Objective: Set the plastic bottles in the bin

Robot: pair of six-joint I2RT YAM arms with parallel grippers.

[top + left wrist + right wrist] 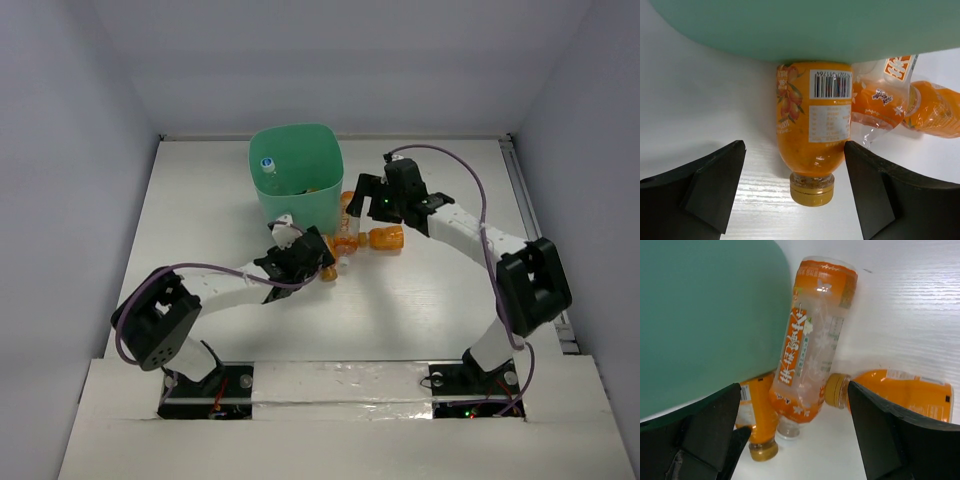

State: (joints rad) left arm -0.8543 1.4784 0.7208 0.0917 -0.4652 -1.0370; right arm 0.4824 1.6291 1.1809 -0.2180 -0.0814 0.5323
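Observation:
Next, my right gripper closes on the clear bottle with an orange label, gripping around its body (349, 212) (820, 317) beside the orange band at the bottle's base end.
The mint-green bin (296, 175) stands at mid-table with a clear bottle (268, 172) inside. Three bottles lie on the table against its near right side. A full orange bottle (814, 125) lies with its base under the bin's wall (800, 25) and its gold cap towards my left gripper (795, 150), which is open and straddles the cap end. A clear bottle with an orange label (812, 340) and a second full orange bottle (900, 392) lie beside it. My right gripper (794, 390) is open above them. In the top view the left gripper (316, 252) and the right gripper (362, 197) flank the pile.
The bin's wall (705, 315) fills the left of the right wrist view, close to that gripper's left finger. The white table (420, 300) has raised walls at the back and sides. The purple cables loop over both arms.

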